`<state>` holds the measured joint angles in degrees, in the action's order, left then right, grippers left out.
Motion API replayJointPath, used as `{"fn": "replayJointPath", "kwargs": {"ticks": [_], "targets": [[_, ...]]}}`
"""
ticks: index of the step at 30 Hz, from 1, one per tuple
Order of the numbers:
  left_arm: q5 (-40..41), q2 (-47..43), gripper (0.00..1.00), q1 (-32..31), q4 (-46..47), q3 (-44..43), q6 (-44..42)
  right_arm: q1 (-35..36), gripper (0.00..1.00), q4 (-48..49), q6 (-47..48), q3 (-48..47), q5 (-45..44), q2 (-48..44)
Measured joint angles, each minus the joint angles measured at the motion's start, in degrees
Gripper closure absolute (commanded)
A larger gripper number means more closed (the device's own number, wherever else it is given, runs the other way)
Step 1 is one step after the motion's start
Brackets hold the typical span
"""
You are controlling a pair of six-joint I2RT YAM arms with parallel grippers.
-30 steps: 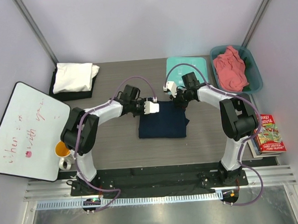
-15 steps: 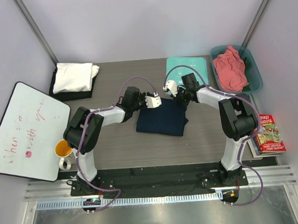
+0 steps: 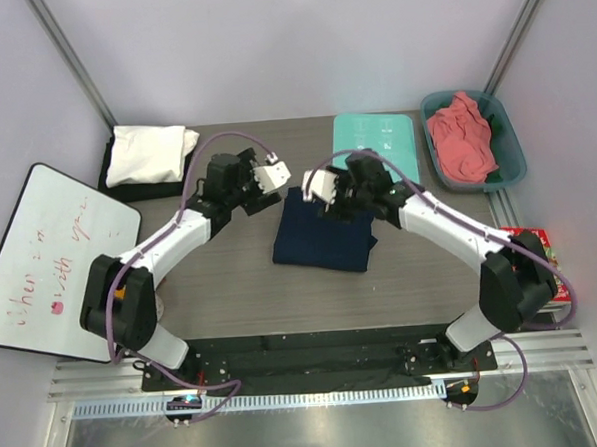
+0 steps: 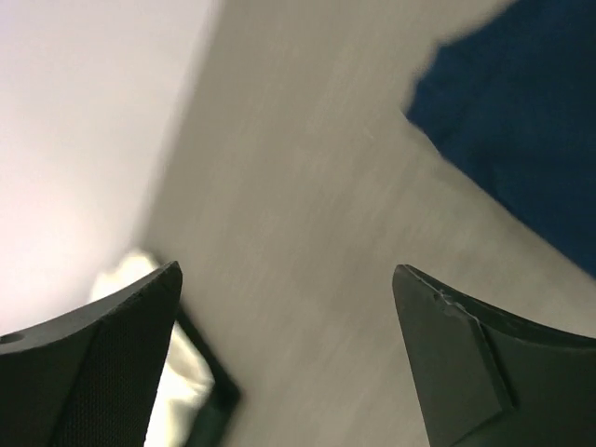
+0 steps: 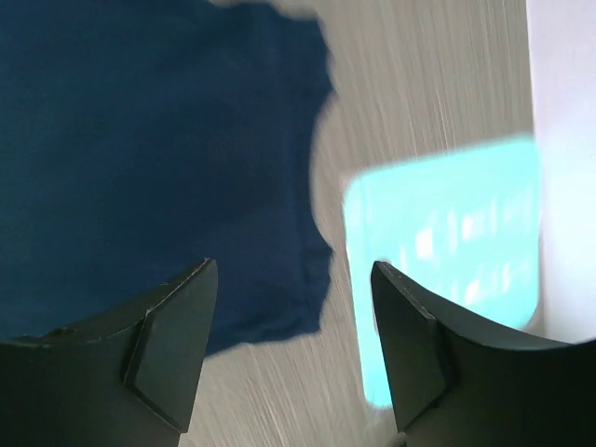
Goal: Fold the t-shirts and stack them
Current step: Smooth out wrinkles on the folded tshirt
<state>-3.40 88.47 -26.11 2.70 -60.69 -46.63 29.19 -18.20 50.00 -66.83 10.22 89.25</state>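
The robot's left gripper needs to close on the middle of the navy t-shirt's side edge (image 3: 284, 219) (image 4: 507, 200) that faces the folded white t-shirt.
A dark navy t-shirt (image 3: 319, 237) lies folded in a rectangle at the table's middle. My left gripper (image 3: 274, 181) hovers open just off its far left corner, empty; in the left wrist view the gripper (image 4: 287, 270) frames bare table, with the navy t-shirt (image 4: 521, 140) at upper right. My right gripper (image 3: 317, 192) hangs open over the shirt's far edge, holding nothing. In the right wrist view the gripper (image 5: 293, 265) spans the navy t-shirt's (image 5: 140, 140) edge. A folded white t-shirt (image 3: 150, 153) rests on a black one (image 3: 126, 187) at far left. A salmon t-shirt (image 3: 461, 135) sits crumpled.
The salmon shirt fills a teal tub (image 3: 509, 137) at the back right. A mint-green board (image 3: 374, 137) lies flat beside it, close to my right gripper. A whiteboard (image 3: 50, 262) leans at the left and books (image 3: 536, 261) lie at the right edge.
Both grippers have let go of the navy shirt and opened. The left one pulled away to the far left; the right one shifted left over the shirt's far edge.
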Motion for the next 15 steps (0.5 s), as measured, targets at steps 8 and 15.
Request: {"fn": "replayJointPath", "kwargs": {"ticks": [8, 15], "targets": [[-20.2, 16.6, 0.01, 8.2, -30.1, -9.1, 7.3, 10.3, 0.28, -3.6, 4.0, 5.2, -3.9, -5.0], [-34.2, 24.2, 0.00, 10.9, -41.3, -19.9, 15.2, 10.2, 0.27, -8.5, 5.9, 5.2, -6.8, -8.7]]}}
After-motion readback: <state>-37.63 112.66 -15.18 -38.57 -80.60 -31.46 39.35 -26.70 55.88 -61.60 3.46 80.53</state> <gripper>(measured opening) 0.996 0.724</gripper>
